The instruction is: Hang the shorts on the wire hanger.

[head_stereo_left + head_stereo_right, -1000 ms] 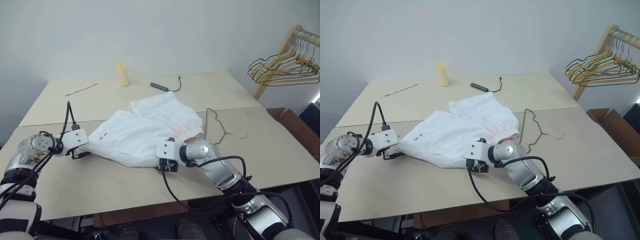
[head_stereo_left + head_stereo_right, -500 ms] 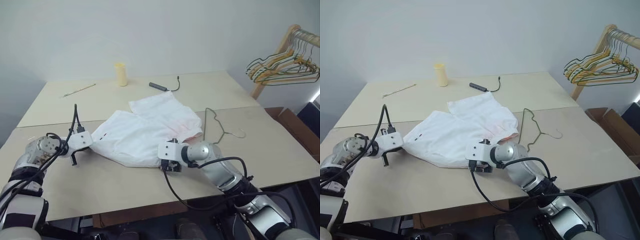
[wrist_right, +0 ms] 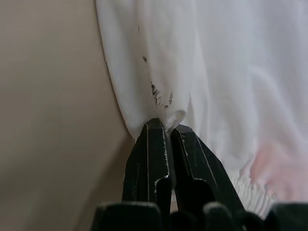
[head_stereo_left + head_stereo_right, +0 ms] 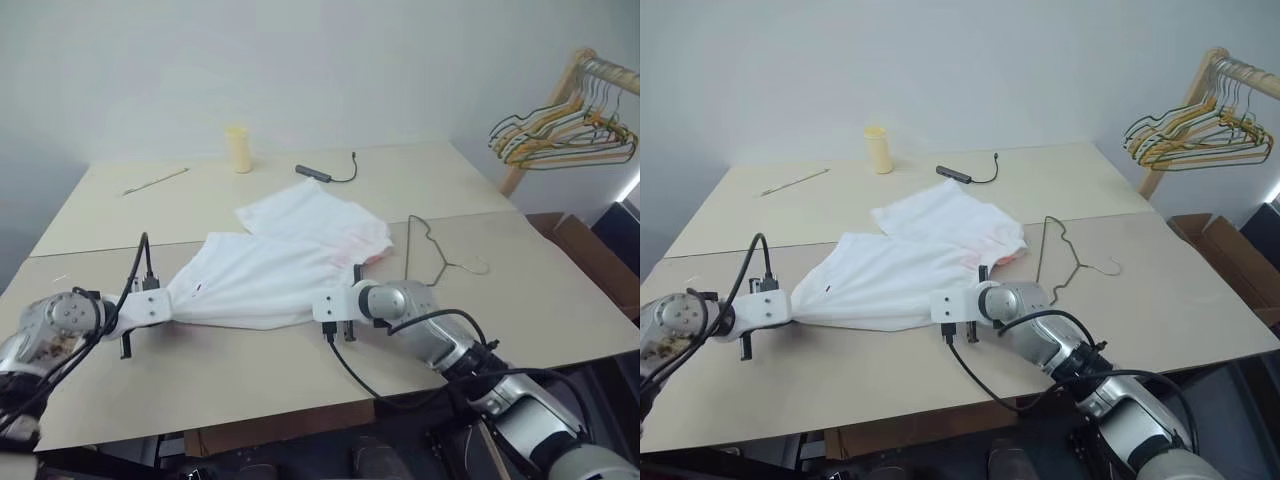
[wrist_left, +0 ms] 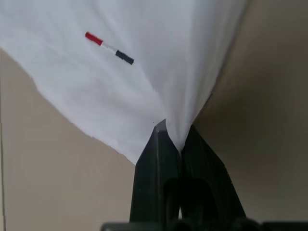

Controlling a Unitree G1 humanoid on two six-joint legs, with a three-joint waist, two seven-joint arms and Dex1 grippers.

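Note:
The robot's left gripper needs to release the hem corner of the white shorts on the bare beige table (image 4: 167, 424) near the table's front edge.
The white shorts (image 4: 270, 265) lie spread on the beige table (image 4: 230, 370), pulled taut toward the front left. In the left wrist view, my left gripper (image 5: 174, 137) is shut on a bunched corner of one leg's hem, near the red and dark dashes (image 5: 109, 48). My right gripper (image 3: 166, 126) is shut on the shorts' front edge, close to the pink-tinged gathered waistband (image 3: 250, 190). The wire hanger (image 4: 409, 250) lies flat on the table just right of the shorts, touched by neither gripper.
A yellow cup (image 4: 238, 148), a small dark device with a cable (image 4: 315, 173) and a thin stick (image 4: 158, 180) lie at the table's far side. A wooden rack with coloured hangers (image 4: 560, 135) stands at the far right, with a cardboard box (image 4: 590, 255) below it.
Both grippers have shut on the shorts. The left one has drawn back toward the front left with the hem, stretching the cloth flatter. The right gripper has edged forward onto the front edge.

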